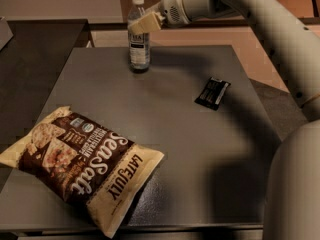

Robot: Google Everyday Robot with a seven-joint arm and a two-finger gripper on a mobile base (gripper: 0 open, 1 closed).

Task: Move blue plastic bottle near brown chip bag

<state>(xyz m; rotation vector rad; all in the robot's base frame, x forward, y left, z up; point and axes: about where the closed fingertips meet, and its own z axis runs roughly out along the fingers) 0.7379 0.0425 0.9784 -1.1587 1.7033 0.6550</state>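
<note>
I need to let go of the plastic bottle on the grey table (111, 111) just past the brown chip bag. The bottle stands at the table's far edge now.
The plastic bottle (139, 46), clear with a white cap and a white label, stands upright at the far edge of the grey table (165, 114). My gripper (143, 23) reaches in from the upper right and sits against the bottle's shoulder, just under the cap. The brown chip bag (80, 164), dark brown with cream ends and "Sea Salt" lettering, lies flat at the table's near left corner, well apart from the bottle.
A small black wrapped bar (212, 92) lies on the right half of the table. My white arm (270, 29) runs down the right side of the view. A darker counter (35, 59) adjoins the table on the left.
</note>
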